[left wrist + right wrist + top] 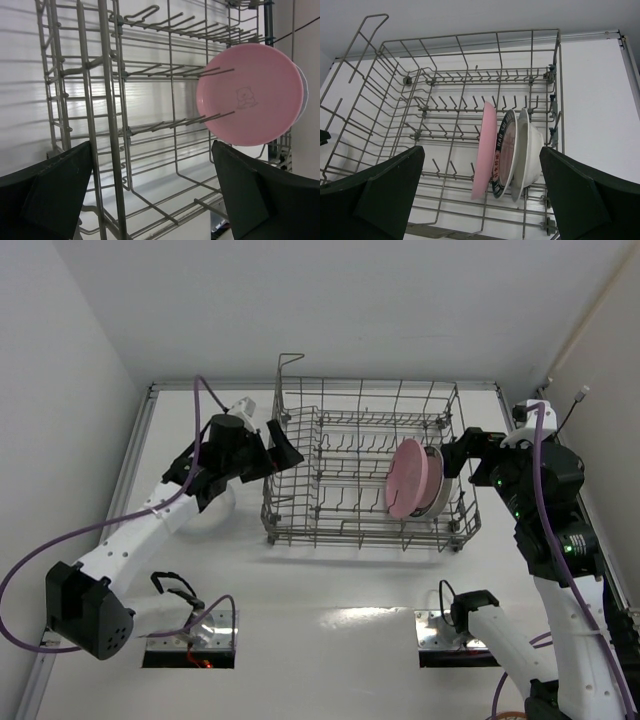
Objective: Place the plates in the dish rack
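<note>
My left gripper needs to next move to the white plate lying on the table beside the dish rack and close on that plate's rim (231,489).
The grey wire dish rack (352,537) stands in the middle of the table. At its right end several plates stand on edge between the tines: the pink plate (408,478) leftmost, then the teal-rimmed plate (504,150), then one deep white plate (524,150). The pink plate also shows in the right wrist view (485,150) and the left wrist view (250,92). My left gripper (280,444) is open and empty, just outside the rack's left end (111,100). My right gripper (460,453) is open and empty, by the rack's right end, above the plates.
White walls close in the table at the back and both sides. A metal rail (130,460) runs along the left edge. The arms' base plates (188,640) sit at the near edge. The rack's left and middle tine rows (450,105) hold nothing.
</note>
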{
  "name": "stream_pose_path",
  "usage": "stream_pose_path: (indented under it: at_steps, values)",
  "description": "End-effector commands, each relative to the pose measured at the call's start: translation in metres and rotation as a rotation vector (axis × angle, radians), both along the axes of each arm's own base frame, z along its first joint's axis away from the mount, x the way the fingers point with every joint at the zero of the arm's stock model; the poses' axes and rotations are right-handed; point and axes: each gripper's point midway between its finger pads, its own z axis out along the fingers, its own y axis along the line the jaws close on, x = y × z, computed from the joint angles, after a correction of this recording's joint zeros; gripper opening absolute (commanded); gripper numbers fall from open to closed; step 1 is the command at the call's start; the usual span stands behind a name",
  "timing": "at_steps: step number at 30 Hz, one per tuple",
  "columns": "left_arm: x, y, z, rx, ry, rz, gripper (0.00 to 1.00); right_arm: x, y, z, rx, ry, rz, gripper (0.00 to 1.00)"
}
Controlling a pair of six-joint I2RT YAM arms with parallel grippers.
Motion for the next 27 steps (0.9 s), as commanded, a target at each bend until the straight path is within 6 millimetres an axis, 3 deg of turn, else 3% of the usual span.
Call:
stream_pose_path:
  at_steps: [1,3,10,13,14,15,16,17,19,21,24,27]
  values:
    - [0.013,-0.006,0.059,-0.027,-0.171,-0.007,1.0,0.002,-0.005,0.017,-0.008,-0.049,-0.019,1.0]
    - [0.015,-0.006,0.071,-0.016,-0.211,-0.019,1.0,0.001,-0.003,0.017,-0.006,-0.049,-0.01,1.0]
    - [0.013,-0.012,0.153,-0.006,-0.443,-0.072,1.0,0.002,-0.003,0.013,-0.007,-0.04,-0.01,1.0]
    - [0.009,0.008,0.174,0.06,-0.488,0.038,1.0,0.002,-0.003,0.013,-0.007,-0.04,-0.01,1.0]
    - [0.013,0.031,0.179,0.125,-0.496,0.16,1.0,0.002,-0.003,0.013,-0.007,-0.04,-0.01,1.0]
    - [0.013,0.04,0.18,0.154,-0.487,0.209,1.0,0.002,-0.005,0.013,-0.009,-0.04,-0.02,1.0]
    - [0.013,0.053,0.179,0.192,-0.47,0.264,1.0,0.002,-0.005,0.013,-0.009,-0.04,-0.02,1.0]
    - [0.015,0.078,0.167,0.271,-0.409,0.385,1.0,0.002,-0.005,0.013,-0.009,-0.04,-0.02,1.0]
    - [0.017,0.102,0.154,0.318,-0.349,0.509,1.0,0.002,-0.003,0.013,-0.007,-0.04,-0.01,1.0]
    - [0.016,0.133,0.122,0.429,-0.276,0.633,1.0,0.003,-0.003,0.011,-0.007,-0.039,-0.01,1.0]
    - [0.016,0.158,0.09,0.512,-0.188,0.696,1.0,0.003,-0.003,0.011,-0.007,-0.04,-0.01,1.0]
    - [0.026,0.156,0.057,0.539,-0.085,0.639,1.0,0.004,-0.005,0.011,-0.018,-0.041,-0.017,1.0]
